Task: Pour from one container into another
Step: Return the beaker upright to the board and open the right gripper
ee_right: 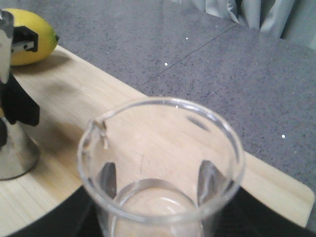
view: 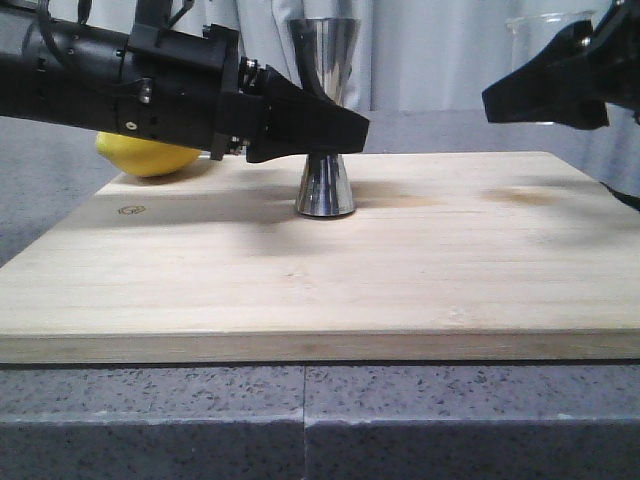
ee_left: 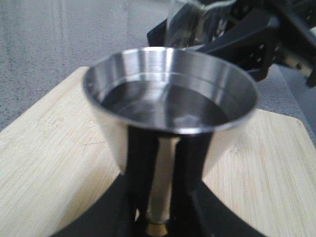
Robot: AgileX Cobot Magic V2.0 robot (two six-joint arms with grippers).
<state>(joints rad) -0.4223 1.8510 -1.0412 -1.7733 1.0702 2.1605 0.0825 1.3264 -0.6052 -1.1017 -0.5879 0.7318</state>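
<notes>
My right gripper is going to set the clear glass beaker down on the wooden board (view: 530,187) near the board's far corner opposite the lemon.
The mirrored steel jigger (view: 325,185) stands upright on the wooden board (view: 300,290), its gold-banded waist pinched between the fingers of my left gripper (view: 345,135). In the left wrist view its wide cup (ee_left: 170,94) fills the frame above that gripper (ee_left: 159,212); I cannot tell whether it holds liquid. The clear glass beaker (ee_right: 160,163) is upright in my right gripper (ee_right: 158,185), which is shut on its sides. That gripper (view: 545,92) holds the beaker (view: 545,30) above the board's right end, apart from the jigger. The beaker (ee_left: 197,22) also shows beyond the jigger's rim.
A yellow lemon (view: 145,158) lies at the board's far left corner, behind my left arm; the lemon (ee_right: 27,29) also shows in the right wrist view. The board rests on a speckled grey counter (view: 300,420). Pale curtains hang behind.
</notes>
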